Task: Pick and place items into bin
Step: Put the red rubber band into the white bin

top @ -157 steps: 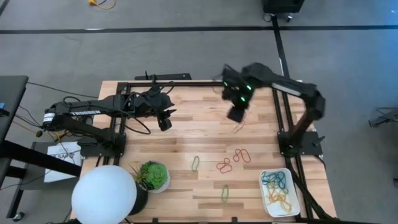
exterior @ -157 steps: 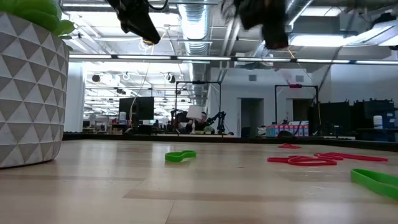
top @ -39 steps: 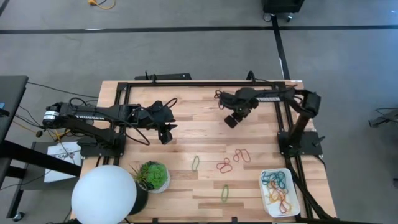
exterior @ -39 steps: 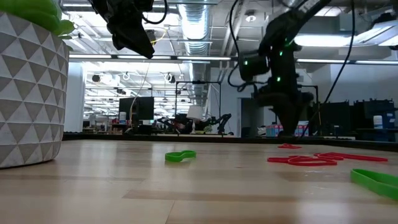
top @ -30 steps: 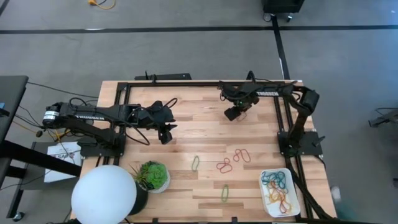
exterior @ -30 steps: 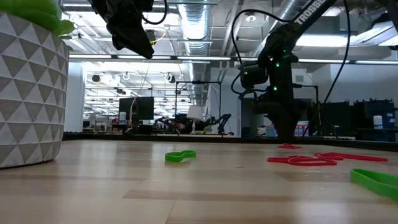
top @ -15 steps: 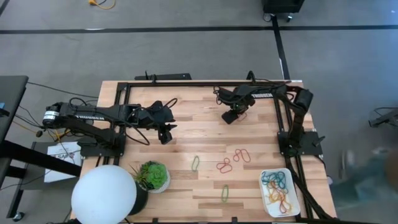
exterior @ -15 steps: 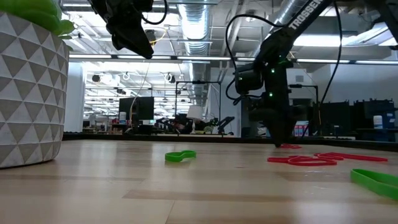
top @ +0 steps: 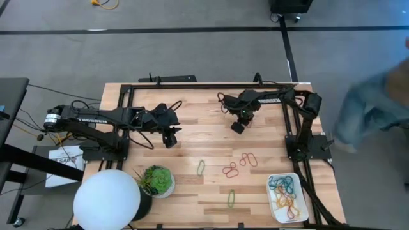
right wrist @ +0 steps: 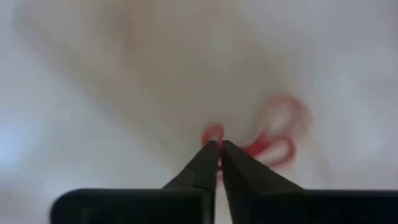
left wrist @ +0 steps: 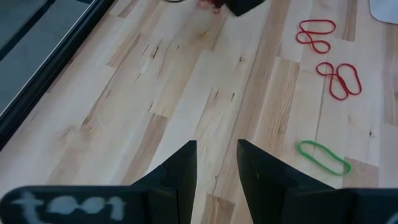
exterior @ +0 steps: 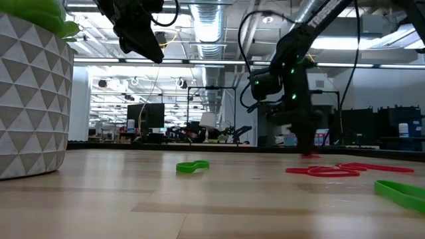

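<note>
Next, my right gripper puts the red rubber band down on the yellow rubber bands in the white bin (top: pixel 287 203).
My right gripper (top: pixel 238 127) is down at the table's far middle, its fingers closed to a slit in the right wrist view (right wrist: pixel 217 148) at a red rubber band (right wrist: pixel 273 134). The left wrist view shows that band (left wrist: pixel 211 5) beside it. My left gripper (top: pixel 169 137) hangs open above the left half of the table (left wrist: pixel 214 162). Loose bands lie flat on the wood: green ones (top: pixel 200 167) (top: pixel 231 198) and red ones (top: pixel 230 170) (top: pixel 248 159). The white bin (top: pixel 269 191) at the near right corner holds several teal and yellow bands (top: pixel 285 193). My right gripper has its fingertips (right wrist: pixel 210 152) closed at one looped end of the red band (right wrist: pixel 212 133), coming slanting down from above. The rest of the band lies on the table beyond the tips. Blur hides how much of the band is between the fingers.
A potted plant (top: pixel 157 180) and a large white ball lamp (top: pixel 107 199) stand at the near left corner. A black frame (top: pixel 204 85) borders the far edge. A person (top: pixel 370 108) passes on the floor to the right of the table.
My right gripper has come down to the table top and shifted a little toward the near edge. A person has walked into view on the floor beyond the table's right side.
</note>
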Available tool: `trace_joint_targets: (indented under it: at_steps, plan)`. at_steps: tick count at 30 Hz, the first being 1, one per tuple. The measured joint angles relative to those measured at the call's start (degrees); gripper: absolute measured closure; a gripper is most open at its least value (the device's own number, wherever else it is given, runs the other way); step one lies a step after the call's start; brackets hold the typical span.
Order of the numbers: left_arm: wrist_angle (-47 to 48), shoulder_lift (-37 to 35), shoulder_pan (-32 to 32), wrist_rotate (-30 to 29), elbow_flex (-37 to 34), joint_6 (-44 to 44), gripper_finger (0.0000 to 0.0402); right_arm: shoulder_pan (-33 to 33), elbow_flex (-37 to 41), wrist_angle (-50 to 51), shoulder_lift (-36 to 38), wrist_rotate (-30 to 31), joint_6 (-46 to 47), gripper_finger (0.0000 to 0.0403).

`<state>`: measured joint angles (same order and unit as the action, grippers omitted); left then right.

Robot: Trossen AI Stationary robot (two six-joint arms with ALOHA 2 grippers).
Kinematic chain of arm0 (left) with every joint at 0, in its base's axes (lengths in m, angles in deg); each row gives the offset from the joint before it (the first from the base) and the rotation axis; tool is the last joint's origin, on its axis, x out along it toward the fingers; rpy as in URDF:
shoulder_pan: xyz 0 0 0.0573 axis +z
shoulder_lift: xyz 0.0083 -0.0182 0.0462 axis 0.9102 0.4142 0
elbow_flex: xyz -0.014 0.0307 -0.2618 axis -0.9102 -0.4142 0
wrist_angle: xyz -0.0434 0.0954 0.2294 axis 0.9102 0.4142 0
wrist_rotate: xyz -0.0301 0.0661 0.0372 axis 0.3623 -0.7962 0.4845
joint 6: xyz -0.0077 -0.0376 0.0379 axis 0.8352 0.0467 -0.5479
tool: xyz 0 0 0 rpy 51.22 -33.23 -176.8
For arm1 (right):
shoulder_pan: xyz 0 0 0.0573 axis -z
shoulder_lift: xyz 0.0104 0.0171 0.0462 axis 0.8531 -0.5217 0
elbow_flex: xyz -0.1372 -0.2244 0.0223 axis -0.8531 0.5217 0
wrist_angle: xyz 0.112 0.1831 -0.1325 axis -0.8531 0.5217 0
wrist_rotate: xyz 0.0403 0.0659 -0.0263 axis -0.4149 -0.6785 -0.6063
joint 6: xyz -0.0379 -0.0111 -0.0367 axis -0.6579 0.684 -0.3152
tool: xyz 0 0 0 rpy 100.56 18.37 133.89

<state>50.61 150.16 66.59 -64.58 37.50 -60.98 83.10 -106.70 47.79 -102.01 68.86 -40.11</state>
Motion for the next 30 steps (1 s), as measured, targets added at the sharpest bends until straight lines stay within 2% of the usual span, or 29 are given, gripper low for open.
trace_joint_targets:
  at_steps: [3, 7, 11, 14, 17, 25, 30]
  plan:
    - [0.0, 0.0, 0.0, 0.0, 0.0, 0.0, 0.0297, -3.1, -2.4, 4.1, 4.4, -0.2, 1.7, 0.0389]
    - [0.2, 0.0, 0.0, 0.0, 0.0, 0.0, 0.0297, -9.3, -4.2, 15.3, 10.4, -0.2, 6.7, 0.0397]
    - [0.2, 0.0, 0.0, -0.2, 0.0, 0.0, 0.0297, -18.5, -5.1, 24.0, 18.2, -7.5, 15.3, 0.0396]
    - [0.2, 0.0, 0.0, -0.4, 0.0, 0.0, 0.0297, -27.5, -5.0, 25.4, 23.5, -13.2, 24.2, 0.0398]
    - [0.2, 0.0, 0.0, -0.7, 0.0, 0.0, 0.0297, -38.2, -5.1, 24.5, 27.9, -15.0, 32.8, 0.0400]
    - [0.2, 0.0, 0.0, -0.8, 0.0, 0.0, 0.0297, -66.9, -5.1, 19.7, 33.9, -13.8, 61.3, 0.0401]
    - [0.1, 0.0, 0.0, -0.8, 0.0, 0.0, 0.0297, -81.5, -5.1, 14.2, 33.7, -8.7, 77.3, 0.0400]
